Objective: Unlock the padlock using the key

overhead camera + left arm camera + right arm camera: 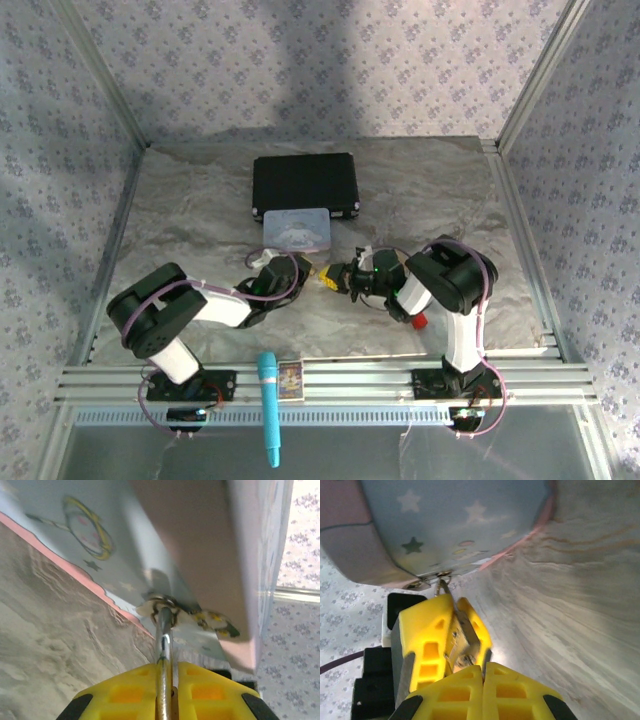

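Observation:
My right gripper comes at a slant to the padlock's brass body, so next I open the gripper, swing in line and regrip the key's head (483, 669) before turning.
The padlock (325, 281) hangs from the latch of the pale blue tin (296, 229), between the two grippers. In the left wrist view its silver shackle (164, 645) runs up to the latch ring on the tin (90, 535), and my left gripper (170, 666) is shut on the brass body. From the right wrist I see that body (462, 637) clamped between the left fingers (425, 630). My right gripper (483, 667) is shut, tips against the padlock's bottom end. A small silver bit of the key (466, 657) shows there; the rest is hidden.
A black case (304, 183) lies behind the tin. A red cylinder (420, 321) sits by the right arm. A light blue stick (269, 405) and a small printed box (290, 378) rest on the aluminium rail at the near edge. Patterned walls surround the marbled table (200, 200).

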